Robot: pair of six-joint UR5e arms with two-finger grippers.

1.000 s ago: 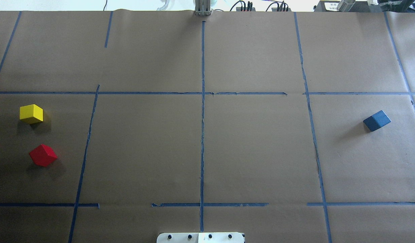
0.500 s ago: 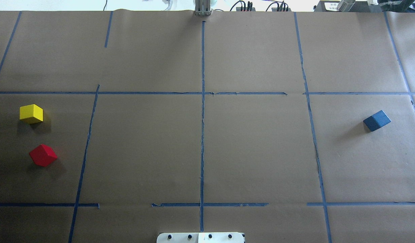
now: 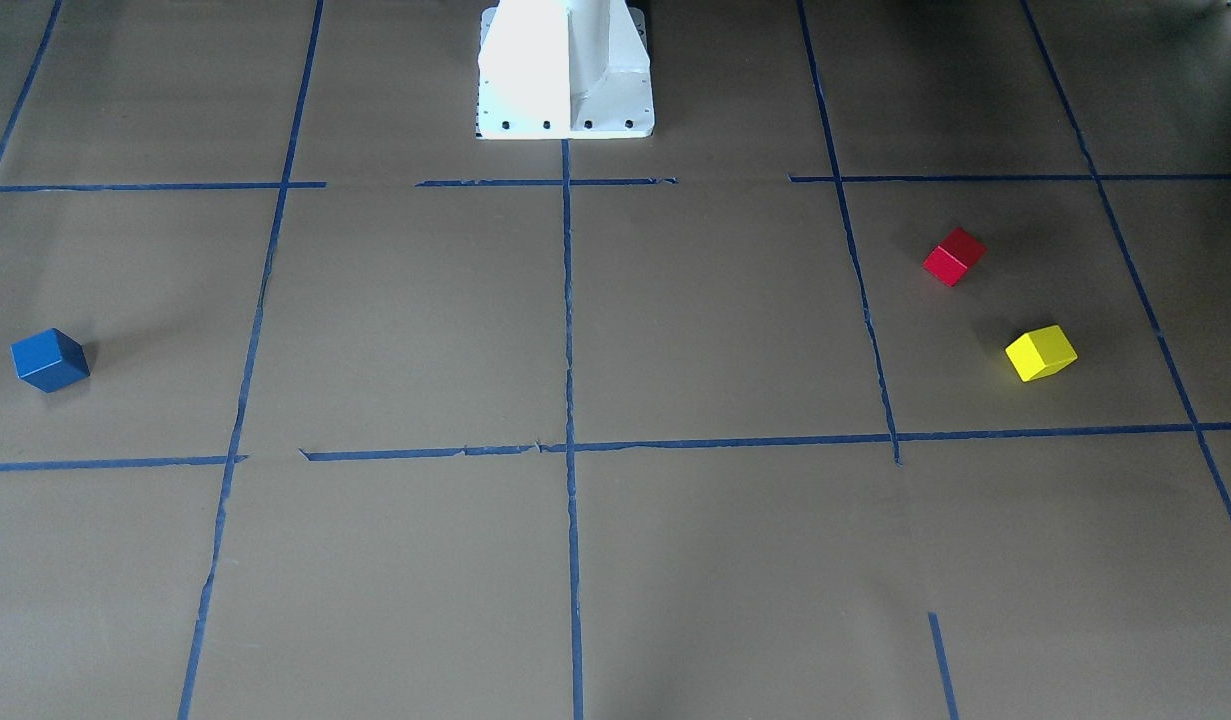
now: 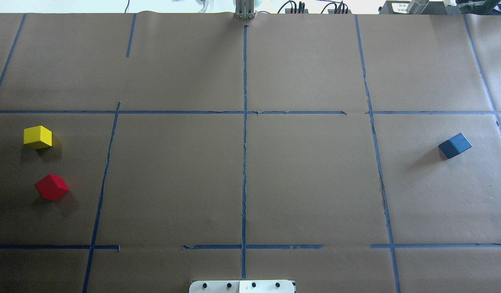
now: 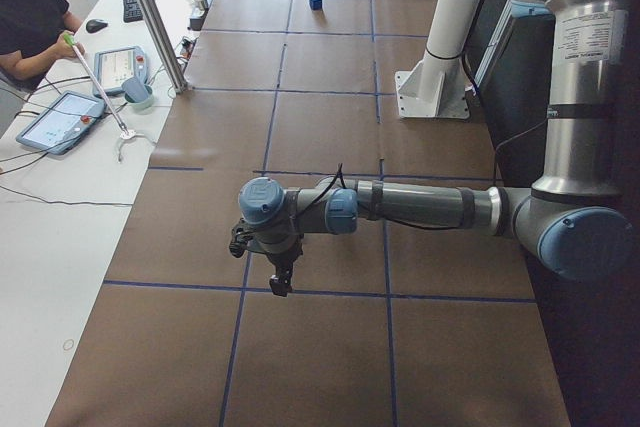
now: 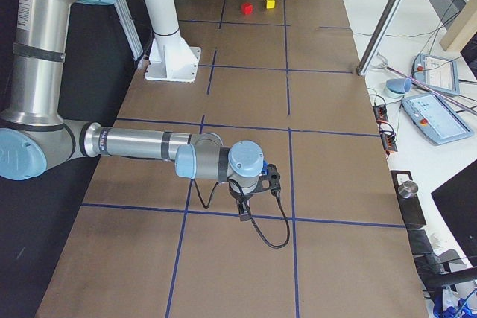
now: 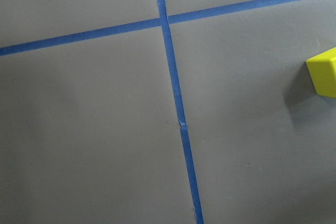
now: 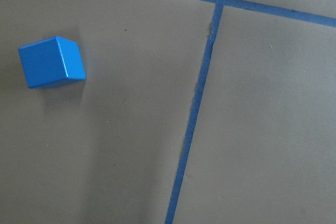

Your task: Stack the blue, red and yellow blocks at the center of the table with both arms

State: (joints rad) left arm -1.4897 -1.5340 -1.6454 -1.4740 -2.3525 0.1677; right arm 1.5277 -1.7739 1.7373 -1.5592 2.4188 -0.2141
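Observation:
Next, I close my right gripper on the sides of the blue block point(image 3: 54, 356) point(image 8: 52, 62), which sits apart from the red and yellow blocks.
The yellow block point(image 4: 38, 137) and the red block point(image 4: 51, 187) lie apart at the table's far left. The blue block point(image 4: 455, 145) lies at the far right. No arm shows in the overhead or front views. My left gripper point(image 5: 281, 282) shows only in the exterior left view, pointing down over the table's left end; I cannot tell if it is open. Its wrist view catches the yellow block point(image 7: 324, 71) at the right edge. My right gripper point(image 6: 244, 214) shows only in the exterior right view; I cannot tell its state. Its wrist view shows the blue block point(image 8: 51, 62).
Brown paper with a blue tape grid point(image 4: 244, 162) covers the table. The white robot base point(image 3: 565, 70) stands at the robot's edge, middle. A metal post point(image 5: 150, 17) and a side desk with tablets point(image 5: 60, 117) and an operator point(image 5: 30, 7) flank the table's far side.

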